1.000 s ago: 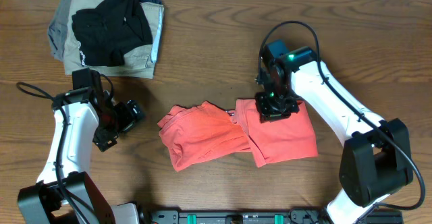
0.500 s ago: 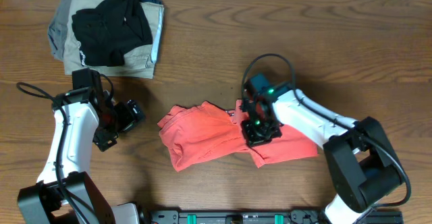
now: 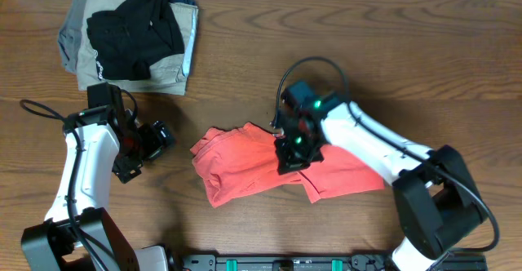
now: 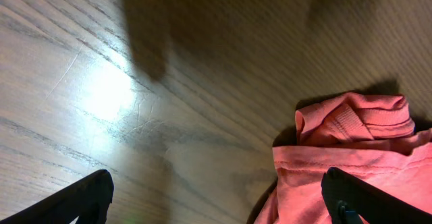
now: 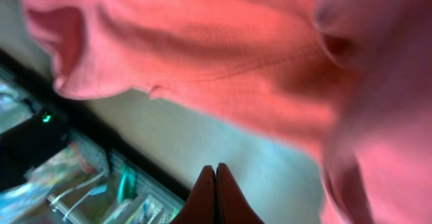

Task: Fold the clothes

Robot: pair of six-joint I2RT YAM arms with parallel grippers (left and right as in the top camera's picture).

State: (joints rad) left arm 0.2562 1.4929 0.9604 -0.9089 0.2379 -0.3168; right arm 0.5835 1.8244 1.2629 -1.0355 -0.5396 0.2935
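Note:
Next, I need to use my left gripper to grab the red-orange T-shirt by the bunched half's outer edge (image 3: 205,165), between that half's far and near corners.
The clothes, a red-orange T-shirt (image 3: 245,161), lie crumpled across the middle of the wooden table. My right gripper (image 3: 292,155) is over the shirt's middle, between its bunched left half and flatter right half. In the right wrist view its jaws (image 5: 216,173) are pressed together with no cloth visible between the tips, while the shirt (image 5: 223,42) fills the top and right of the frame, blurred. My left gripper (image 3: 151,140) hovers left of the shirt, open wide (image 4: 216,200) over bare wood, its right finger (image 4: 368,200) over the shirt's edge (image 4: 351,156).
A pile of khaki and grey garments with a black one on top (image 3: 130,34) sits at the back left corner. A black rail (image 3: 285,263) runs along the table's front edge.
My right gripper has moved left and forward from the shirt's right half to its middle, and its jaws have come together. The left arm has not moved.

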